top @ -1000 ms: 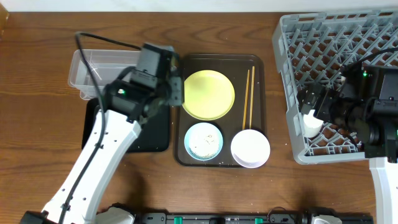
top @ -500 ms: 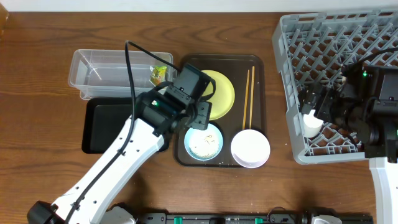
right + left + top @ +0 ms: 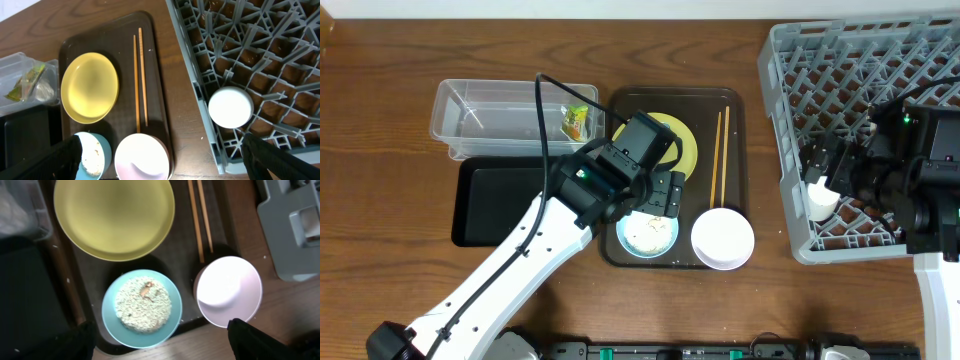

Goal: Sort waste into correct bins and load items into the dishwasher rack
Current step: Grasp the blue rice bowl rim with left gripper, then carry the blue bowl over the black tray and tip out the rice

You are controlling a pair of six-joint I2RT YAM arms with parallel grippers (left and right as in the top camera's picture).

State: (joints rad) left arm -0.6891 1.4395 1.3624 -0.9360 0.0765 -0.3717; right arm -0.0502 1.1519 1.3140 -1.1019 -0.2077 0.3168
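Note:
The light blue bowl's rim (image 3: 676, 238) (image 3: 180, 315) on the side facing the white bowl is the next place my left gripper needs to go to and close.
The green-and-orange wrapper (image 3: 577, 122) lies in the clear tub (image 3: 480, 110). The black tray (image 3: 495, 205) sits in front of the tub. My left gripper (image 3: 660, 195) (image 3: 157, 345) is open and empty, hovering over the light blue bowl (image 3: 645, 235) (image 3: 142, 307), which holds rice and brown scraps. The yellow-green plate (image 3: 114, 217), chopsticks (image 3: 200, 215) and white bowl (image 3: 229, 291) lie on the brown serving tray. My right gripper (image 3: 825, 170) (image 3: 157, 162) is open and empty at the left edge of the grey rack (image 3: 850, 90). The small white cup (image 3: 823, 200) (image 3: 230, 106) stands in the rack.
The dark brown serving tray (image 3: 735, 100) lies between the bins and the rack. The rack fills the right side and runs past the frame. My left arm crosses over the black tray and the serving tray's left edge.
My left arm has swung right from over the clear tub to over the blue bowl. The wrapper now shows lying in the tub. The right arm has not moved.

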